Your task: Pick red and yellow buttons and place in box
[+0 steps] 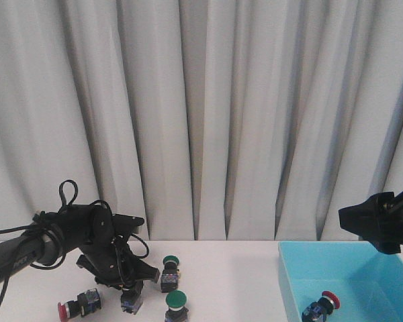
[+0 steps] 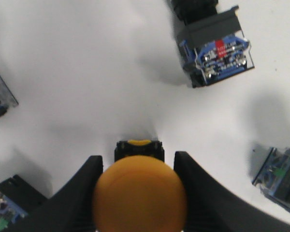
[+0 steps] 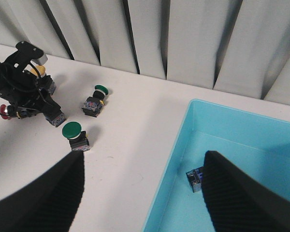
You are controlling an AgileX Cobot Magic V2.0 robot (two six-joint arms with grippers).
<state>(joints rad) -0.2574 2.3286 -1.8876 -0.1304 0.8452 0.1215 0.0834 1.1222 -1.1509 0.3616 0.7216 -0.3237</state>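
The fingers of my right gripper need to close on the lower end of the button's body (image 1: 131, 304) (image 3: 57, 119) and take over the yellow button from between my left gripper's fingers.
A yellow button (image 2: 139, 200) stands upright between the fingers of my left gripper (image 2: 138, 157), which is low over the table (image 1: 124, 285). A thin strip of white shows between each fingertip and the lower end of the button's black body, but the jaws are closed on the button higher up. The cap of another yellow button peeks out in the right wrist view. A red button (image 1: 74, 305) lies on its side left of that gripper. Another red button (image 1: 322, 305) lies inside the light blue box (image 1: 285, 275). My right gripper (image 3: 142, 157) hangs open and empty above the box's left rim (image 3: 176, 145).
Two green-capped buttons (image 1: 169, 268) (image 1: 176, 303) sit on the white table right of the left gripper. A black and blue switch body (image 2: 216, 50) lies just beyond the yellow button, and more bodies sit at the view's edges (image 2: 280, 176). Grey curtains hang behind.
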